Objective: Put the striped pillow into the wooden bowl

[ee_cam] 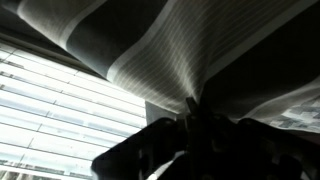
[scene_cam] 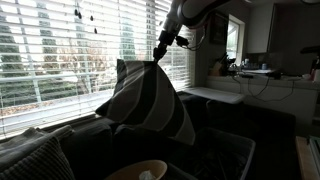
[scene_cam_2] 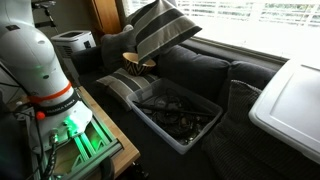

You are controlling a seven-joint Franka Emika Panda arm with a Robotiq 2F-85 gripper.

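The gripper I use will release the striped pillow on the couch (scene_cam: 97, 166) between the ribbed cushion and the wooden bowl.
The striped pillow (scene_cam: 150, 98) hangs in the air by one corner, with broad dark grey and cream stripes. My gripper (scene_cam: 160, 50) is shut on its top corner. In an exterior view the pillow (scene_cam_2: 160, 28) hangs above the wooden bowl (scene_cam_2: 138, 65), which peeks out beneath it on the couch. The bowl's pale rim (scene_cam: 135, 170) also shows at the bottom edge, below the pillow. In the wrist view the striped fabric (ee_cam: 170, 55) fills the upper part of the frame and bunches between the dark fingers (ee_cam: 195, 115), with the bright window blinds at the lower left.
A dark couch (scene_cam_2: 200, 72) runs under the blinds of the window (scene_cam: 60, 50). A finely ribbed dark cushion (scene_cam_2: 125, 88) lies by the bowl. A grey bin (scene_cam_2: 180, 115) of dark items sits in front. A white bin lid lies to one side.
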